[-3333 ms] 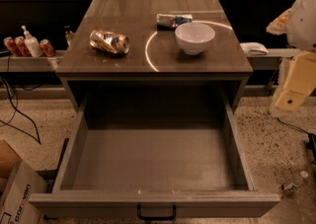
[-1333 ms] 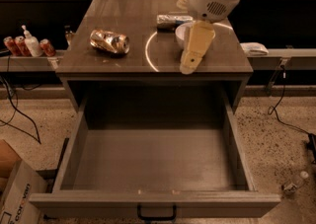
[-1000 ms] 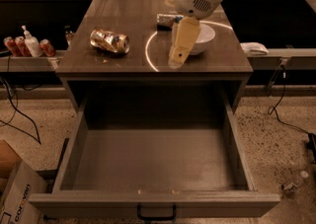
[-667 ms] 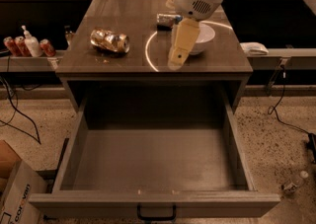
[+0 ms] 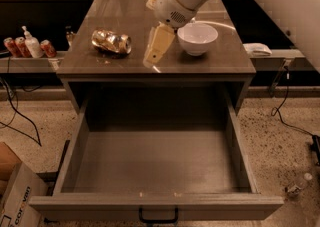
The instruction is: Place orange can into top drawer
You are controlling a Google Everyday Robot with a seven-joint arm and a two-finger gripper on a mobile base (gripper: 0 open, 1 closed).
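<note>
I need to grip the end of the orange can [image 5: 124,44] facing the white bowl.
The orange can [image 5: 111,41], shiny gold with wrinkly sides, lies on its side on the left part of the cabinet top [image 5: 100,61]. The top drawer [image 5: 155,206] is pulled wide open below, with a small black handle at its front, and nothing lies in it. My gripper [image 5: 154,56] hangs from the white arm over the middle of the cabinet top, a short way right of the orange can and left of the white bowl [image 5: 197,37]. It holds nothing that I can see.
The arm covers the back of the cabinet top, hiding what lies behind the bowl. Small red cans [image 5: 15,47] and a white pump bottle [image 5: 31,43] stand on a low shelf at left. A cardboard box [image 5: 15,196] sits on the floor at lower left. Cables lie on the floor.
The arm has swung in from the right and moved left across the cabinet top, from in front of the bowl to just right of the orange can. The can has not moved.
</note>
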